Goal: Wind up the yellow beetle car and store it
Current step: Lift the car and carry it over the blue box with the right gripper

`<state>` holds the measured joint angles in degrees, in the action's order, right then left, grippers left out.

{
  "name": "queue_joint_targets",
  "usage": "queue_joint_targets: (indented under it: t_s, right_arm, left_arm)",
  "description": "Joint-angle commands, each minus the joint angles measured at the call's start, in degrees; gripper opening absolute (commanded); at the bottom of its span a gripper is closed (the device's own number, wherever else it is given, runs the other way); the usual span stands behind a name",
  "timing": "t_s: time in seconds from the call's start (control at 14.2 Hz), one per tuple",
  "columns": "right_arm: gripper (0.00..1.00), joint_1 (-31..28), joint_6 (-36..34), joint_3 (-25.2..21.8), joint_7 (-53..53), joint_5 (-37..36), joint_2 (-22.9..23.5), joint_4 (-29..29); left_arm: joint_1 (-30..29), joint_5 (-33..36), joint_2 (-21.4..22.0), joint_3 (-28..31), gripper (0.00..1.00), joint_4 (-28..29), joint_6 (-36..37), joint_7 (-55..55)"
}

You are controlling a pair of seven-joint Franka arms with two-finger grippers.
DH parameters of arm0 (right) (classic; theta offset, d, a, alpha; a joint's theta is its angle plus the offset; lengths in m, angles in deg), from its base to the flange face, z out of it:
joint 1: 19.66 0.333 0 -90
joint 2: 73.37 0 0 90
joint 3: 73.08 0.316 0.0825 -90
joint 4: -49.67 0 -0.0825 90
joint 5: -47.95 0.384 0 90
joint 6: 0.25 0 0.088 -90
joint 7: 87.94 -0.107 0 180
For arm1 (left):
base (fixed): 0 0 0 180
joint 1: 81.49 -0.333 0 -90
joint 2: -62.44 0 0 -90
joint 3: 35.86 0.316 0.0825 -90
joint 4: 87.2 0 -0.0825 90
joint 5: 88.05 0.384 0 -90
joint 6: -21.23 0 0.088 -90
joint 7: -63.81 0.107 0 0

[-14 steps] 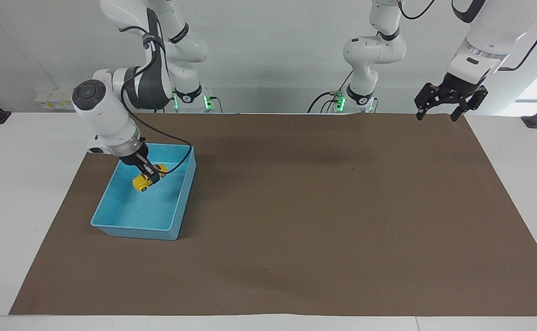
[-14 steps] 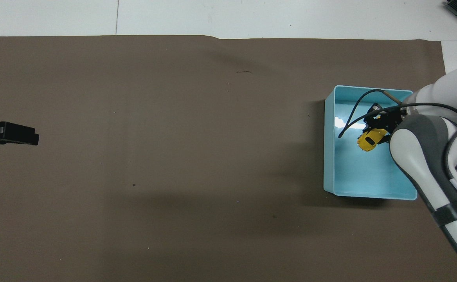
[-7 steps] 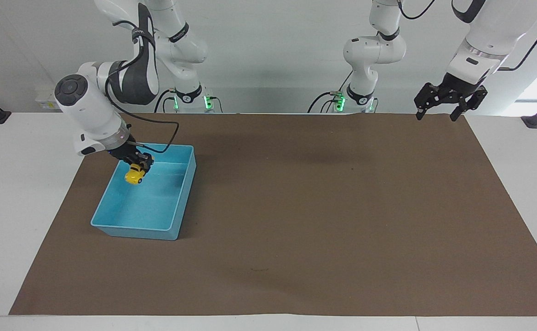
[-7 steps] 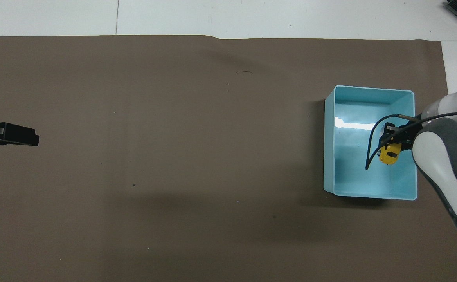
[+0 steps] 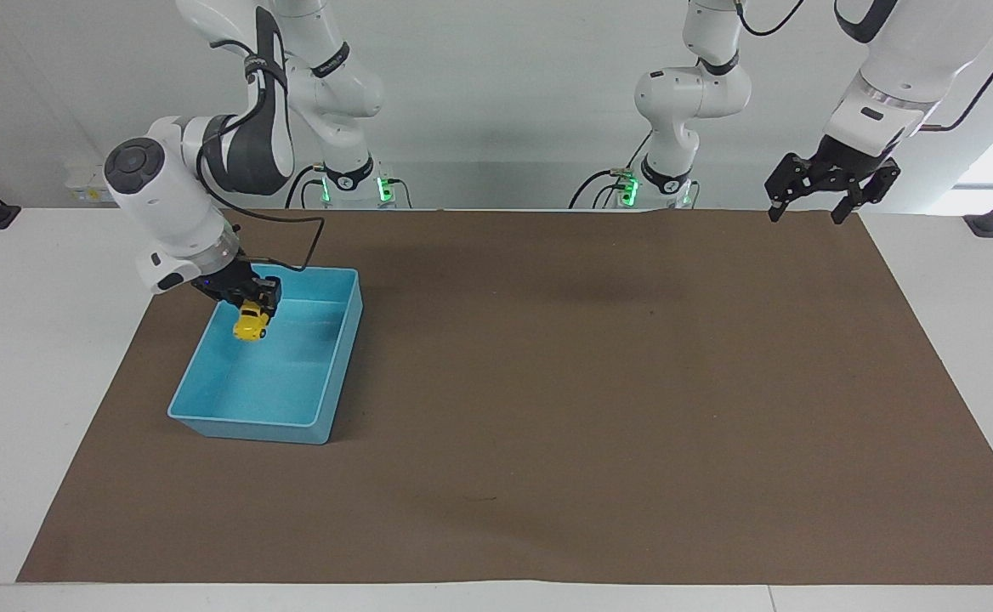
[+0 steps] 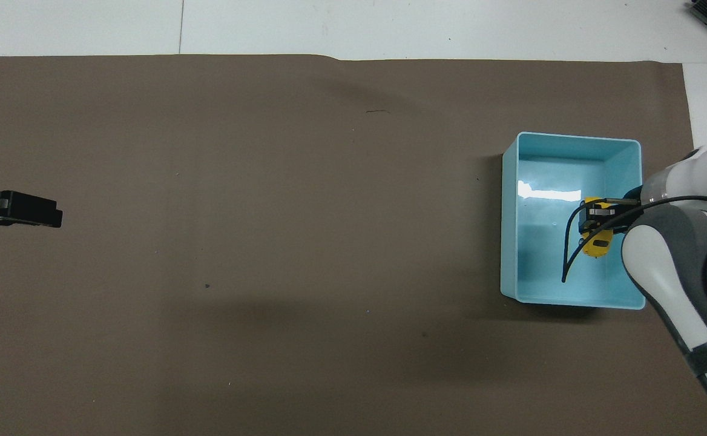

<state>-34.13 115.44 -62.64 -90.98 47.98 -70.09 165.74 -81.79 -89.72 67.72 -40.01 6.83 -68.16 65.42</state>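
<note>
Next, my right gripper releases the yellow beetle car on the blue bin's bottom near the bin's side point(image 6: 552, 238) facing my left gripper.
The yellow beetle car point(image 5: 249, 324) is held in my right gripper point(image 5: 252, 308), which is shut on it. The car is held about level over the blue bin point(image 5: 246, 421), well above its floor. In the overhead view the car point(image 6: 595, 246) shows under the right gripper point(image 6: 595, 227), over the bin point(image 6: 571, 136). My left gripper point(image 5: 807, 208) is open and empty, and waits raised over the brown mat's edge at the left arm's end; its tip shows in the overhead view point(image 6: 51, 217).
A brown mat point(image 5: 590, 382) covers most of the white table point(image 5: 20, 340). The bin stands on the mat toward the right arm's end. A black cable point(image 6: 571, 254) from the right wrist hangs over the bin.
My right gripper has carried the car from over the bin's middle toward the bin wall at the right arm's end. The left arm has not moved.
</note>
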Motion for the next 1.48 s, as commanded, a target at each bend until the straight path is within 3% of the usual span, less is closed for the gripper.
queue_joint_targets:
  t_s: [0.0,0.63,1.41]
  right_arm:
    - [0.00,-0.4,6.9,0.1,1.8,0.6,-1.3,6.2]
    - [0.00,-0.3,18.7,0.2,2.0,0.6,2.6,11.6]
    - [0.00,0.5,22.1,0.2,1.5,0.6,4.7,12.9]
  left_arm:
    - [0.8,-0.6,0.4,0.4,1.00,0.2,0.6,-0.2]
    - [2.5,-0.8,0.4,0.4,1.00,0.0,0.3,-0.3]
    - [1.6,-0.8,0.4,0.5,1.00,0.0,0.6,-0.3]
